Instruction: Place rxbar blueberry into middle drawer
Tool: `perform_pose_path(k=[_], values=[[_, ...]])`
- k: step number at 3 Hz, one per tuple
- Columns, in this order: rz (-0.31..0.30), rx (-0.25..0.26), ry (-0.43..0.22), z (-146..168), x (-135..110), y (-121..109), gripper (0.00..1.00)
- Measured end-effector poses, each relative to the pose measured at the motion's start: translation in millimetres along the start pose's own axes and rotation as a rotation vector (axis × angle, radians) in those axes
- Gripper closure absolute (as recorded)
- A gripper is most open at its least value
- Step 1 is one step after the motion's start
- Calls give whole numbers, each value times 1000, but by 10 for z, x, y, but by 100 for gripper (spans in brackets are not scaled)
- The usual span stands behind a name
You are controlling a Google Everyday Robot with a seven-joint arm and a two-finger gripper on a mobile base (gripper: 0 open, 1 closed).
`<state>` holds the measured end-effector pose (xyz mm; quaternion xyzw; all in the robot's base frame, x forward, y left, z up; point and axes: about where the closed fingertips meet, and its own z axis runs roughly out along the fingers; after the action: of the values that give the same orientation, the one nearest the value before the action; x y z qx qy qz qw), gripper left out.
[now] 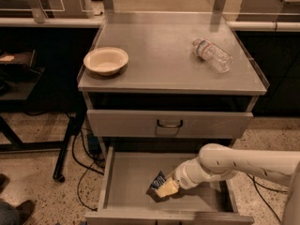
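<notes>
The robot's gripper needs to release the rxbar blueberry on the grey drawer's bottom near the middle [157, 191], toward the front edge of the drawer.
The rxbar blueberry [157, 180], a dark wrapper with white print, sits tilted in my gripper [166, 189], low inside the open middle drawer [129, 179]. The gripper's pale fingers are closed on the bar's right end. The bar's lower edge is at or just above the grey drawer floor, near the middle. My white arm [234, 163] reaches in from the right over the drawer's right half.
The shut drawer front with a dark loop handle [169, 123] is right above the open drawer. On the cabinet top [159, 74] stand a cream bowl [106, 60] at the left and a clear water bottle [212, 54] lying at the right. Cables [82, 163] lie on the floor at the left.
</notes>
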<state>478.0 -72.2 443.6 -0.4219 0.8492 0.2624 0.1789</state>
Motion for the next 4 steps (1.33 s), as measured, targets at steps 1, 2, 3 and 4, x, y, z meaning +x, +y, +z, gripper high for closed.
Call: perform_pose_path(k=[1, 2, 3, 4], values=[[34, 7, -10, 207, 95, -116, 100], [48, 24, -19, 329, 142, -219, 100], [55, 33, -12, 459, 204, -283, 100], [59, 29, 9, 551, 279, -272, 100]])
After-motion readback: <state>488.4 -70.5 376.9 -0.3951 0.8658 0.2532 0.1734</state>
